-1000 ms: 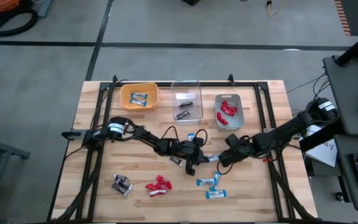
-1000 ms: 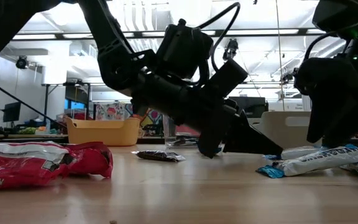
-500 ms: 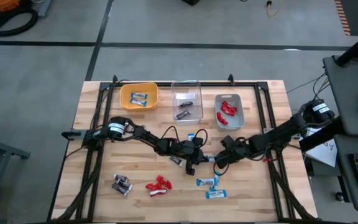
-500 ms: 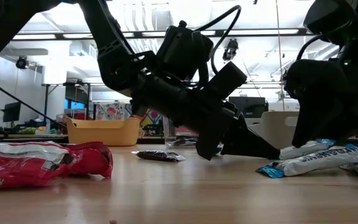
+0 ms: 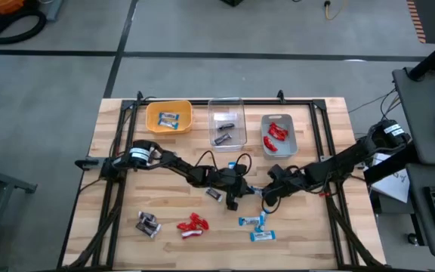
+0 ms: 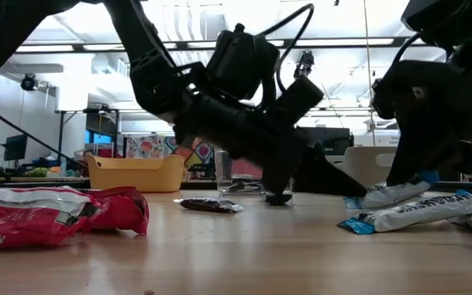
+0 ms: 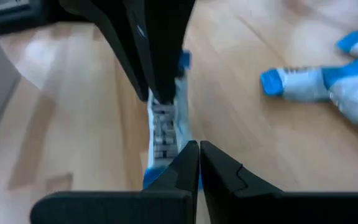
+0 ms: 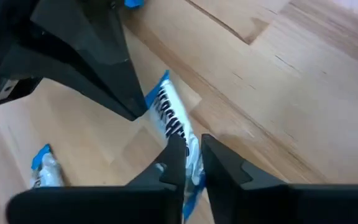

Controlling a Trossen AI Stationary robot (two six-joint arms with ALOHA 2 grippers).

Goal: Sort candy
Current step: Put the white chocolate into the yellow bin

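My right gripper holds the candy far from the yellow bin, so next I lift it clear, then open my left gripper to take the candy's loose end (image 8: 158,91).
A blue-and-white candy (image 5: 254,193) lies at the table's middle between my two grippers. My right gripper (image 8: 188,149) comes from the table's right and is shut on it. My left gripper (image 7: 199,154) comes from the left, shut, with its tips at the candy's other end (image 7: 162,134). More candy lies on the wood nearer the front edge: dark brown (image 5: 149,224), red (image 5: 192,224) and three blue-and-white pieces (image 5: 257,227). A dark brown piece (image 5: 214,195) lies beside the left gripper. My left gripper's shut fingertips (image 8: 135,102) sit at the candy's end nearest the left arm (image 8: 162,81), slanting down from the table's left. Whether they pinch the wrapper or only lie against it, I cannot tell. My right gripper pinches the candy's other end (image 8: 180,134) between its two fingers, slanting down from the table's right, roughly along the candy. That end (image 6: 412,187) is raised a little; the rest slopes down toward the table.
Three bins stand in a row at the far edge: yellow (image 5: 169,117) with two blue-and-white pieces, clear (image 5: 226,125) with dark pieces, grey (image 5: 278,136) with red pieces. Another blue-and-white piece (image 5: 233,166) lies just beyond the left gripper.
My right gripper has edged toward the left gripper, tipped further down and shut on the blue-and-white candy. The candy's end at the right gripper has come up off the table, while the end at the left gripper stays low.
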